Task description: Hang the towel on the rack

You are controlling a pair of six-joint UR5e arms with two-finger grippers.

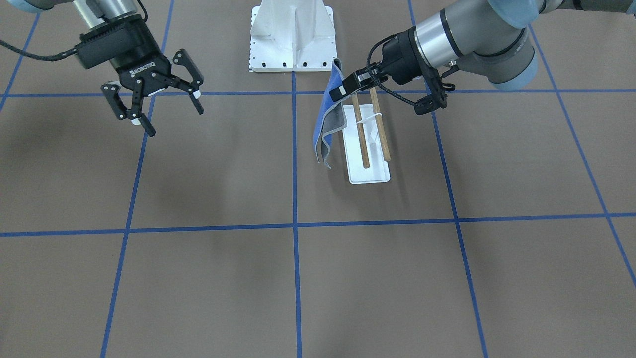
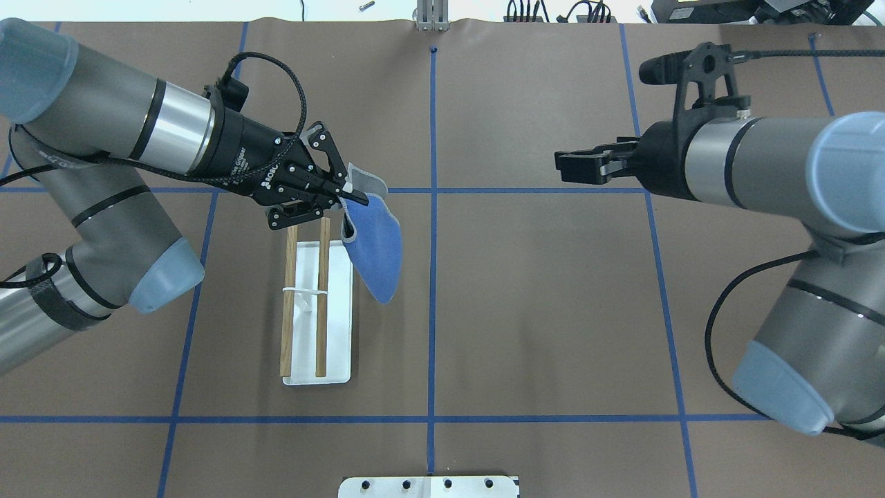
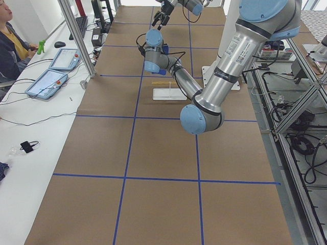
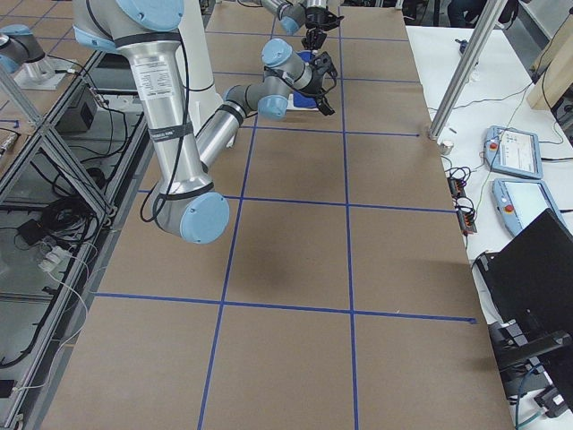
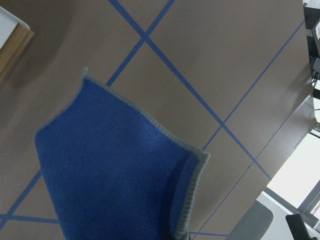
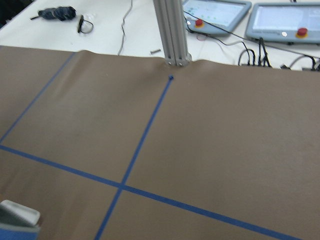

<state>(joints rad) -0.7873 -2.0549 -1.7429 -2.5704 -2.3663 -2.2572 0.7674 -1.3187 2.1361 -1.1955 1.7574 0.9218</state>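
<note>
The towel will be released by my left gripper draped across both brown dowels [image 1: 376, 132], toward their ends away from the white pedestal. The towel now hangs free beside the rack.
My left gripper [image 2: 349, 190] is shut on the top edge of the towel [image 2: 377, 252], bright blue with a grey back and a light hem. The towel hangs free in the air just beside the rack [image 2: 304, 304], on the side toward the table's middle. In the front view the towel [image 1: 325, 117] droops next to the two brown dowels [image 1: 362, 134] over the white base plate [image 1: 370, 171], and the left gripper [image 1: 343, 87] is above the dowels' ends. The left wrist view shows the blue face [image 5: 110, 175]. My right gripper [image 1: 175, 122] is open and empty, far off.
The large white bolted pedestal [image 1: 293, 40] stands at the robot's edge of the table, close behind the rack. Blue tape lines cross the brown table. An operator and control tablets are at a desk along the table's long side.
</note>
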